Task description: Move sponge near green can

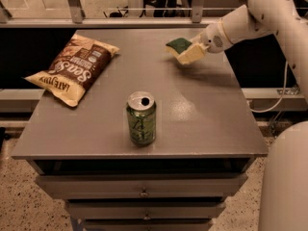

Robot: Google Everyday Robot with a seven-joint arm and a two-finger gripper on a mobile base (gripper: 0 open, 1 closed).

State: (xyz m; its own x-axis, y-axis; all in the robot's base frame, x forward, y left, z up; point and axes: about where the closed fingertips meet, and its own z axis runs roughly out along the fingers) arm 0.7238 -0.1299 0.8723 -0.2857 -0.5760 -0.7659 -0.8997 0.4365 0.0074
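Note:
Next, I release the sponge with my gripper on the grey table [164, 113] close beside the green can, on the side that faces my arm.
The sponge [178, 45], dark green on top over pale yellow foam, is at the far right of the grey table [202, 109]. My gripper [191, 53] reaches in from the right and is shut on the sponge, holding it tilted a little above the tabletop. The green can [141, 119] stands upright near the table's front middle, well in front and to the left of the sponge. Its silver top has an open pull-tab hole.
A brown-and-yellow chip bag [73, 69] lies at the table's left side. My white arm [269, 13] runs along the right edge. A railing [144, 22] runs behind the table, and drawers [144, 191] sit under the front edge.

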